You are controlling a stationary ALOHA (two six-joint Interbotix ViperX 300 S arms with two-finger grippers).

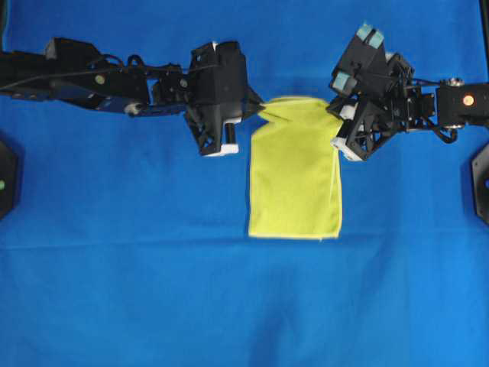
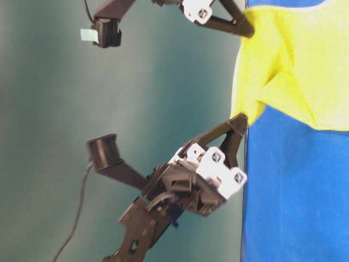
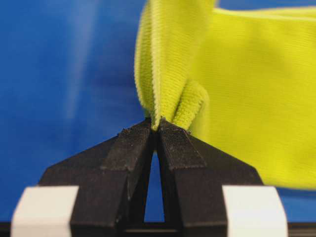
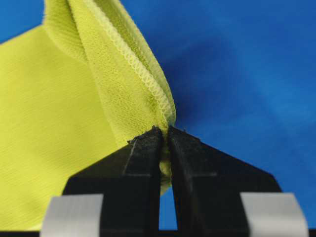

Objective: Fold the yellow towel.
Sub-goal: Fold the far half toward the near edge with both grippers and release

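Note:
The yellow towel corner in my left gripper needs to be let go just short of the towel's near corner on the same side [image 1: 255, 227].
The yellow towel [image 1: 294, 176] lies as a tall rectangle on the blue cloth, its near hem flat and its far edge bunched and raised. My left gripper [image 1: 263, 108] is shut on the far-left corner. In the left wrist view the hem [image 3: 163, 74] is pinched between the tips of this left gripper [image 3: 157, 126]. My right gripper [image 1: 335, 112] is shut on the far-right corner. The right wrist view shows the stitched edge [image 4: 128, 89] caught between the tips of this right gripper [image 4: 165, 131]. In the table-level view the towel [image 2: 283, 60] hangs creased between both sets of fingertips.
A large blue cloth [image 1: 114, 290] covers the whole table under the towel. Black mounts stand at the left edge [image 1: 6, 176] and the right edge [image 1: 481, 180]. Both arms reach in from the sides along the far half.

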